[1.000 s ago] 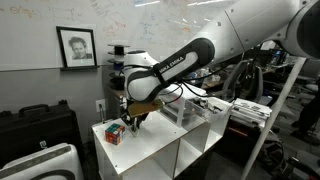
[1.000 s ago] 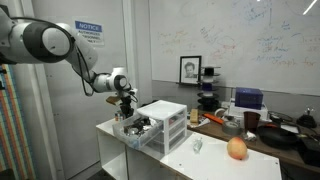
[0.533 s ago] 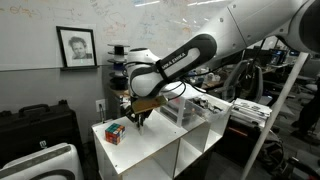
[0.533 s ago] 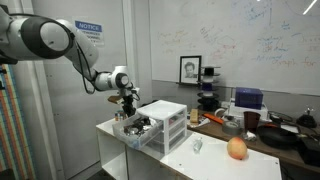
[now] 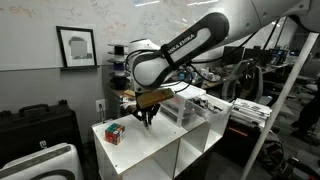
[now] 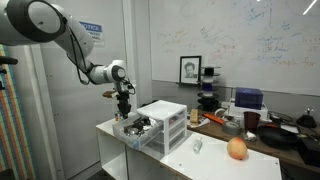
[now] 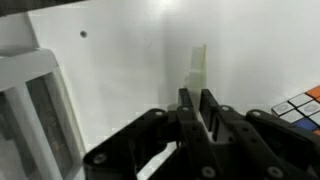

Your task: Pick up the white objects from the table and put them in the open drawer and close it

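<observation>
My gripper should drop the small white oblong piece among the dark clutter inside the open translucent drawer (image 5: 206,104).
In the wrist view my gripper (image 7: 197,103) is shut on a small white oblong piece (image 7: 198,62), which sticks out past the fingertips above the white table (image 7: 120,60). In both exterior views the gripper (image 5: 148,119) (image 6: 125,108) hangs a little above the table (image 5: 150,152), between the multicoloured cube (image 5: 114,132) and the white drawer unit (image 6: 166,118). The open translucent drawer (image 6: 134,129) sticks out to one side of the gripper; its edge shows in the wrist view (image 7: 30,100). Another white piece (image 6: 197,146) lies on the table beyond the unit.
An orange-red fruit (image 6: 237,149) lies on the table near the second white piece. The cube's corner shows in the wrist view (image 7: 300,103). Cluttered desks (image 6: 250,120) stand behind, and a whiteboard wall with a framed portrait (image 5: 76,46).
The arm has risen and the gripper has lifted off the table with the white piece held between its fingers. The cube and drawer have not moved.
</observation>
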Controlling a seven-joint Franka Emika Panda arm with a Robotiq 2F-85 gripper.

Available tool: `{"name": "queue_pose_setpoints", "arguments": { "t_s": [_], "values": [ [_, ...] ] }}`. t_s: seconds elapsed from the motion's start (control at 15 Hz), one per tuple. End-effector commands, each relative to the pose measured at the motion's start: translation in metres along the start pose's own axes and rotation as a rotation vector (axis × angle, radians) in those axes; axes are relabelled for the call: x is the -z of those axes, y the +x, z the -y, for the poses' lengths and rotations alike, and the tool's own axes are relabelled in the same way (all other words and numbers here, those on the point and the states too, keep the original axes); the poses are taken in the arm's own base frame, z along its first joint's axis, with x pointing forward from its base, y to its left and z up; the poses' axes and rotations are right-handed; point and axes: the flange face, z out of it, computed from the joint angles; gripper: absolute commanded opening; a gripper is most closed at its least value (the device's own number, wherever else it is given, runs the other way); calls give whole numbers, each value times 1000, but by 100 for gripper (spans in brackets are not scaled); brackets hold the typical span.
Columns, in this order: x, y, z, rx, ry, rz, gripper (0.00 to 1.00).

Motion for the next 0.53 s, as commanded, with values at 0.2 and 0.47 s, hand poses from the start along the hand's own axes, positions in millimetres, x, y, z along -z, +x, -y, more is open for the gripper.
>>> {"name": "queue_pose_setpoints", "arguments": {
  "t_s": [0.2,0.47],
  "values": [
    [109,-50,-31,-21,-28,-28,4],
    [158,-64,-83,-109,-42,-97,4]
  ]
}}
